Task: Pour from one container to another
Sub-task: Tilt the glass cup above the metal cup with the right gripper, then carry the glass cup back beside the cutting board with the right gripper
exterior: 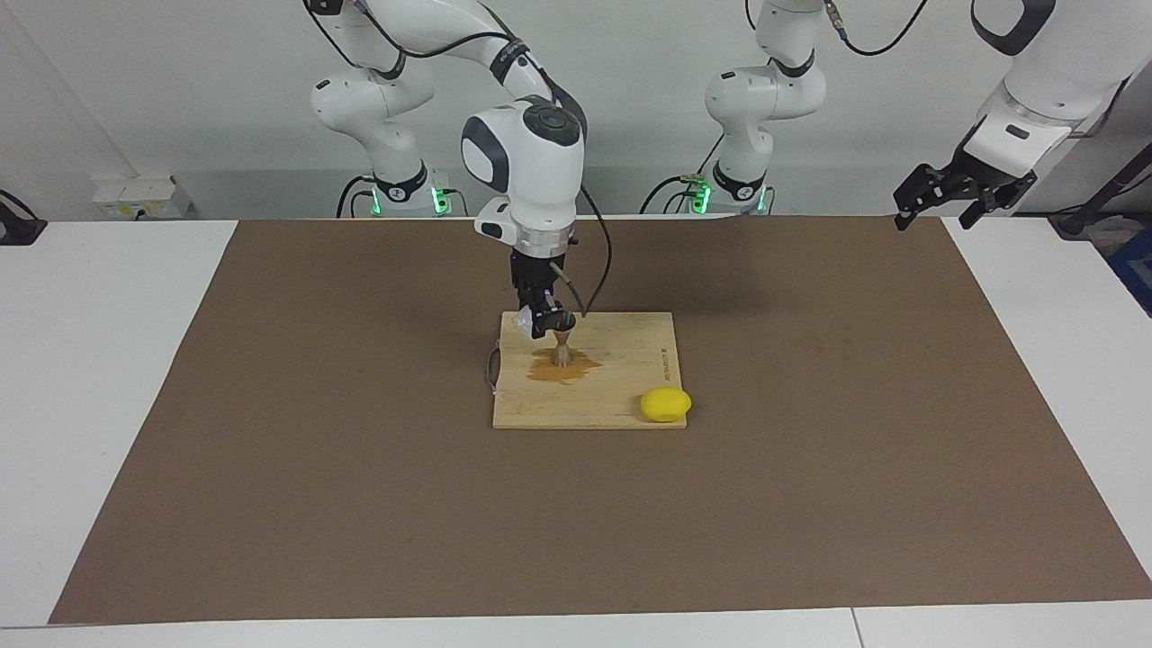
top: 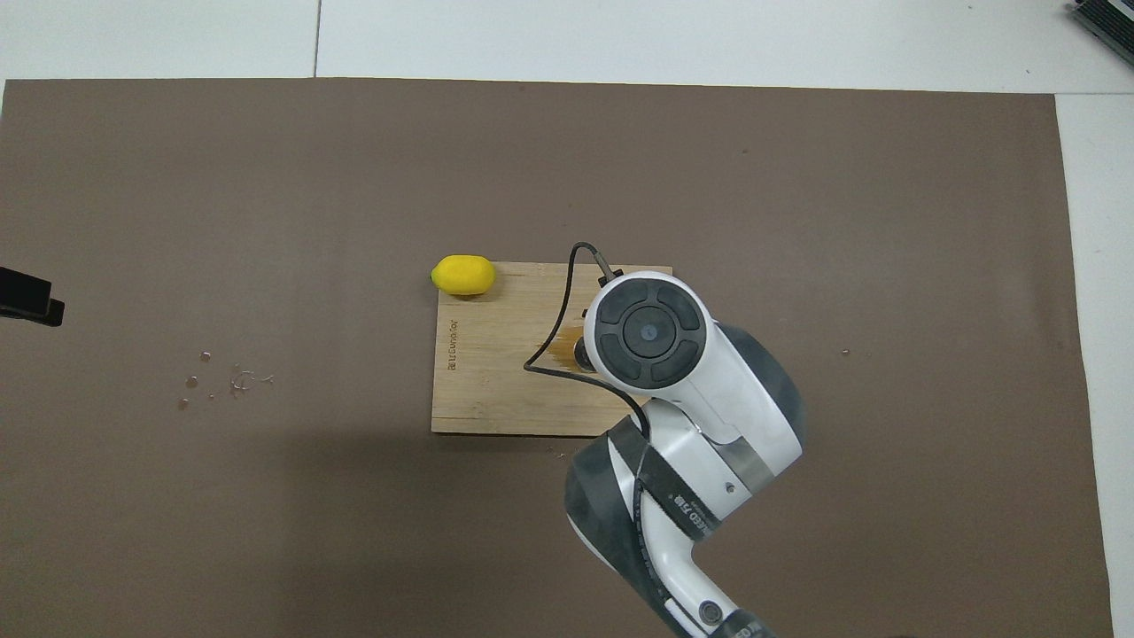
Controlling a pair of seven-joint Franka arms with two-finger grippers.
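Observation:
The robot's right gripper needs to release the glass cup on the bare mat, across the wooden board from the lemon (top: 812, 339).
A small clear glass cup (exterior: 523, 323) hangs tilted in my right gripper (exterior: 541, 324), which is shut on it just above the metal jigger (exterior: 562, 349). The hourglass-shaped jigger stands upright on a wooden board (exterior: 621, 396) in a brown puddle (exterior: 562, 367). In the overhead view the right arm's wrist covers the cup and the jigger; only the puddle's edge (top: 560, 347) shows. My left gripper (exterior: 940, 214) waits open and empty, raised over the mat's corner at the left arm's end; its tip (top: 28, 298) shows at the overhead view's edge.
A yellow lemon (exterior: 666, 404) (top: 462, 275) lies at the board's corner farthest from the robots, toward the left arm's end. Several small droplets or bits (top: 221, 381) dot the brown mat (exterior: 360, 495) toward the left arm's end. A black cable loops from the right wrist over the board (top: 496, 390).

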